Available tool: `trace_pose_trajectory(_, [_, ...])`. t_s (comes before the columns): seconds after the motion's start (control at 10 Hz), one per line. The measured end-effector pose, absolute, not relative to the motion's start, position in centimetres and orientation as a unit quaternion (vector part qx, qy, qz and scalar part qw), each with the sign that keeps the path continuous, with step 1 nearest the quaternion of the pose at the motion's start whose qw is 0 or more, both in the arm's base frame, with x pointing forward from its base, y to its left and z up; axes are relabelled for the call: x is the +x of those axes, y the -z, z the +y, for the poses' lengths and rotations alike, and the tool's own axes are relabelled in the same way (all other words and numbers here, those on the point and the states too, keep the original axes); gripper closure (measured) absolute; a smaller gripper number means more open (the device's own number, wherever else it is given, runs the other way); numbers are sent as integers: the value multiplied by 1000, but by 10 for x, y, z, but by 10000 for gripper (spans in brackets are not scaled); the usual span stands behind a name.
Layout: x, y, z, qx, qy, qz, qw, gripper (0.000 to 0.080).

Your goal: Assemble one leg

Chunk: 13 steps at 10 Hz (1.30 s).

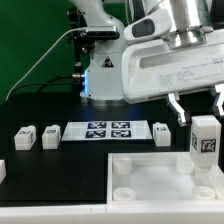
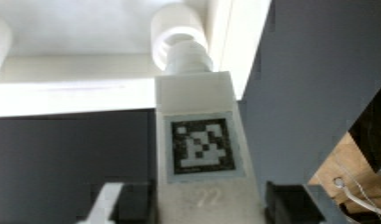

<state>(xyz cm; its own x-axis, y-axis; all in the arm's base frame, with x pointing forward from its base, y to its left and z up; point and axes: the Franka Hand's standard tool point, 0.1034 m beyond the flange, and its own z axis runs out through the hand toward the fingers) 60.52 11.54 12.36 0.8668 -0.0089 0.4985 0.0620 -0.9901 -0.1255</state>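
Note:
The white tray-like piece's near corner socket (image 1: 204,193) is straight below the leg. My gripper should release the leg standing upright in it.
My gripper (image 1: 202,122) is shut on a leg (image 1: 203,140), a white block with a black-and-white tag facing the camera. It holds the leg upright just over the near right corner of the large white tray-like piece (image 1: 130,160). In the wrist view the leg (image 2: 201,120) runs between the fingers (image 2: 134,205), and its round peg end (image 2: 183,45) points toward the white tray piece (image 2: 62,85). My gripper (image 2: 208,205) grips the leg's near end. Whether the peg touches the tray piece I cannot tell.
The marker board (image 1: 105,131) lies on the black table behind the tray. Two loose legs (image 1: 25,135) (image 1: 50,135) lie at its left and one (image 1: 162,132) at its right. Another white block (image 1: 2,170) sits at the exterior view's left edge. The robot base (image 1: 100,75) stands behind.

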Motion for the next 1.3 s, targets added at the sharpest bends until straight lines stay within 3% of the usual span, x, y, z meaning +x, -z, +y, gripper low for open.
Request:
trace_pose_trajectory(0.3, [615,-123,116,-963,260,-12,70,506])
trace_pose_trajectory(0.6, [611,-108,118,-965,251,-12,71,506])
trace_pose_trajectory(1.3, [610,-92,117,-962,263,-11,68,506])
